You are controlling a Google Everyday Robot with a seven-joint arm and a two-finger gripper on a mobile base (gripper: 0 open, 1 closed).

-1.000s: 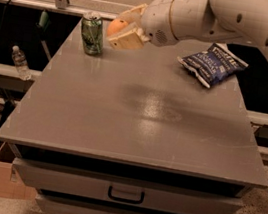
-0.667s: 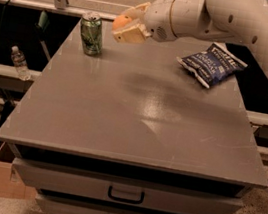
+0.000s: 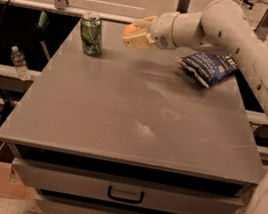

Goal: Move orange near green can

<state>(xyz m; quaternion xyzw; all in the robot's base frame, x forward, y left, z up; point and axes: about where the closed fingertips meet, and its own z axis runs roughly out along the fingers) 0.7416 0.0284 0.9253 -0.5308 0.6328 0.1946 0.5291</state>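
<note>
Next, I release the orange on the grey table, against the green can's side (image 3: 109,48) facing the blue chip bag.
The green can (image 3: 91,34) stands upright near the far left corner of the grey table (image 3: 121,122). My gripper (image 3: 135,32) is at the far middle of the table, a little right of the can, with pale fingers shut on the orange (image 3: 130,29). The orange shows only partly between the fingers. It hangs a little above the table top, apart from the can.
A blue chip bag (image 3: 207,66) lies at the far right of the table under my arm (image 3: 227,27). Drawers (image 3: 125,193) sit below the front edge. A water bottle (image 3: 19,63) and cables are off the left side.
My gripper has drawn a little right and away from the can with the orange in it, and has come down.
</note>
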